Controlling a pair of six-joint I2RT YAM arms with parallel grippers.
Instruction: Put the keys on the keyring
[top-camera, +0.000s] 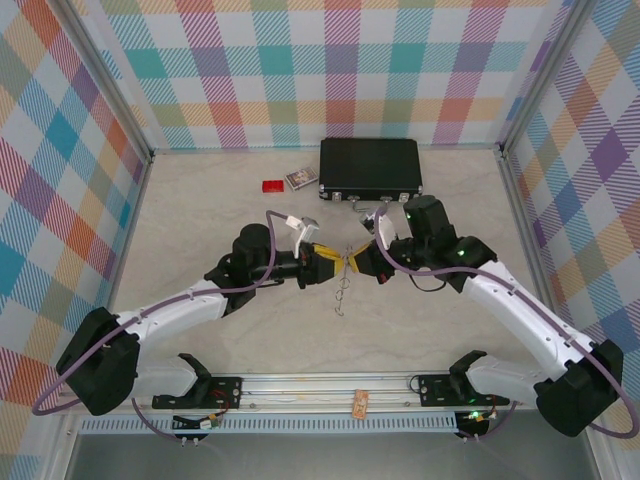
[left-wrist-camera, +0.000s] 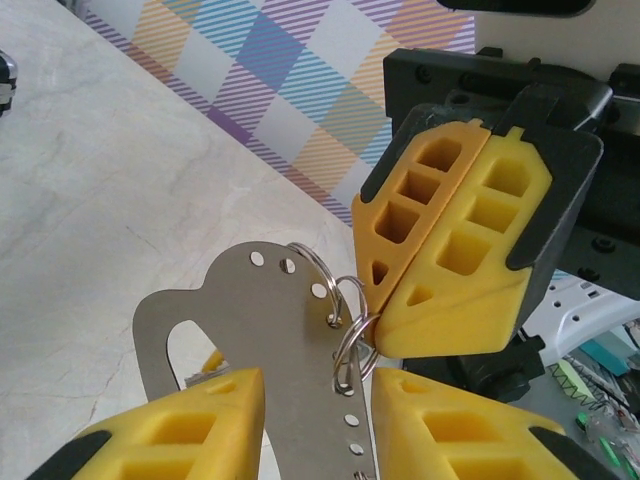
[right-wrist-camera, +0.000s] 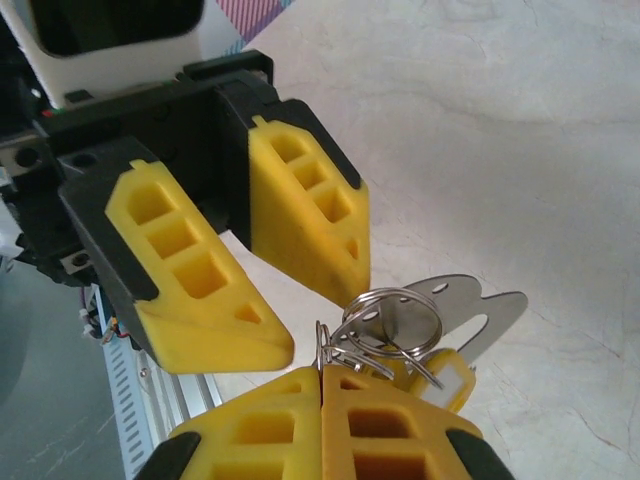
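Note:
Next, I take the rings (left-wrist-camera: 352, 358) with my left gripper before my right gripper takes the yellow key tag, as my right gripper holds the split ring and that tag dangles.
Both arms meet over the table's middle. My right gripper (top-camera: 358, 262) (right-wrist-camera: 322, 372) (left-wrist-camera: 378, 318) is shut on a thin split ring (right-wrist-camera: 345, 345). From the linked rings (left-wrist-camera: 345, 340) hangs the keyring (left-wrist-camera: 270, 330) (right-wrist-camera: 485, 300) (top-camera: 341, 295), a flat grey carabiner-like plate with small holes. A yellow key tag with a pale label window hangs on the rings behind the plate. My left gripper (top-camera: 325, 256) (left-wrist-camera: 315, 380) (right-wrist-camera: 318, 318) faces the right one, open. Its fingers (right-wrist-camera: 200, 280) are apart just short of the rings, and the plate hangs beyond their tips.
A black case (top-camera: 370, 168) lies at the back, with a small red block (top-camera: 272, 186) and a small card (top-camera: 301, 179) to its left. Plaid walls close in three sides. An aluminium rail (top-camera: 330, 385) runs along the near edge.

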